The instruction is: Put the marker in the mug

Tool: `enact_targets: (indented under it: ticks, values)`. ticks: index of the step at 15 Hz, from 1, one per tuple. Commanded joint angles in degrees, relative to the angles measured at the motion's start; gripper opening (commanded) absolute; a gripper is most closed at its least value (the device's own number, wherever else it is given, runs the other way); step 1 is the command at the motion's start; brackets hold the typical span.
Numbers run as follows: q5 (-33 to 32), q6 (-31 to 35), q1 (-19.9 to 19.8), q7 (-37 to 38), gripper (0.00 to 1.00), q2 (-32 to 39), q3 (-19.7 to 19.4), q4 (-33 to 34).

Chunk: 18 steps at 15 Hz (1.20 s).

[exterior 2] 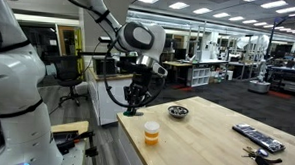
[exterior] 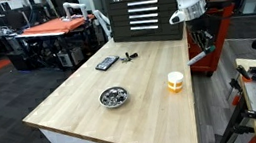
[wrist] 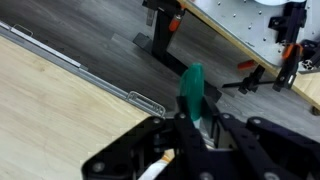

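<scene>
My gripper is going to let go of the teal marker inside the mug (exterior: 178, 75), so it leans on the mug's rim nearest the edge of the wooden table.
The mug (exterior: 176, 81), cream-white above and yellow-orange below, stands on the wooden table near its edge; it also shows in an exterior view (exterior 2: 151, 132). My gripper (exterior: 201, 41) hangs beyond that table edge, above and to the side of the mug, and it shows in an exterior view (exterior 2: 133, 107) too. In the wrist view the gripper (wrist: 195, 122) is shut on the teal marker (wrist: 190, 88), which sticks out from between the fingers over the dark floor. The mug is partly in the wrist view, at the bottom.
A shiny metal bowl (exterior: 114, 97) (exterior 2: 178, 112) sits mid-table. A flat dark device (exterior: 107, 62) (exterior 2: 257, 137) and a small dark object (exterior: 131, 55) lie at the far end. A black tool cabinet (exterior: 142, 14) stands behind the table. A side bench with orange and black clamps stands on the floor beyond the table edge (wrist: 60, 95).
</scene>
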Motion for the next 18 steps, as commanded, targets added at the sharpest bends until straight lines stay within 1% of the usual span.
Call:
enact_targets:
  ticks: [1, 11, 18]
  values:
    - [-2.47, -4.43, 0.43, -1.28, 0.05, 5.43, 1.23, 5.87]
    - [-7.88, -12.89, 0.19, -3.75, 0.05, 19.01, 4.03, 18.56]
    - [-9.85, -16.45, 0.22, -4.84, 0.05, 26.65, 5.51, 25.86]
